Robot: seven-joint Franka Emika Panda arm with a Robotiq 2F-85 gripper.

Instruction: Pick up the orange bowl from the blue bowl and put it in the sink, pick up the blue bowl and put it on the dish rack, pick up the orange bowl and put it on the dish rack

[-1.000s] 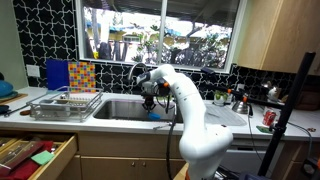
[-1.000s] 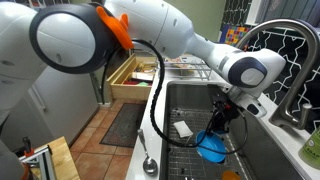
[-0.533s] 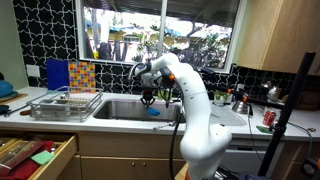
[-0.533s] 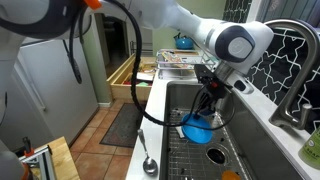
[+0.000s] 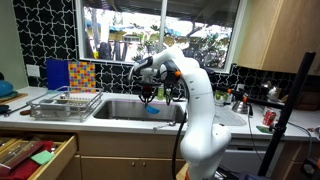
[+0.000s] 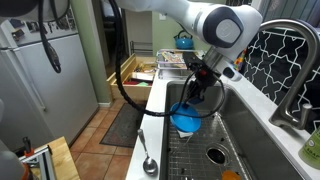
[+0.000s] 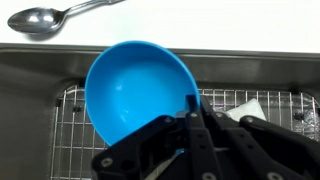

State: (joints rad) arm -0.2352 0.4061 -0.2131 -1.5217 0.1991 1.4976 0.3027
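The blue bowl, which hangs over the sink now, will be released by my gripper in the dish rack, at its back corner (image 5: 85, 97) nearest the sink.
My gripper (image 7: 190, 108) is shut on the rim of the blue bowl (image 7: 135, 90) and holds it above the sink's wire grid (image 7: 70, 105). In both exterior views the blue bowl (image 6: 186, 122) (image 5: 152, 112) hangs below the gripper (image 6: 198, 98) (image 5: 148, 97), over the sink by its front edge. A sliver of the orange bowl (image 6: 232, 175) shows low in the sink basin. The wire dish rack (image 5: 65, 103) stands on the counter beside the sink; it also shows in an exterior view (image 6: 178, 62).
A metal spoon (image 7: 40, 18) lies on the counter edge in front of the sink (image 6: 148, 165). A white object (image 7: 248, 105) lies on the sink grid. The faucet (image 6: 285, 70) stands behind the sink. A drawer (image 5: 35, 155) is open under the counter.
The gripper has lifted the blue bowl from the bottom of the sink and carried it up and toward the front edge.
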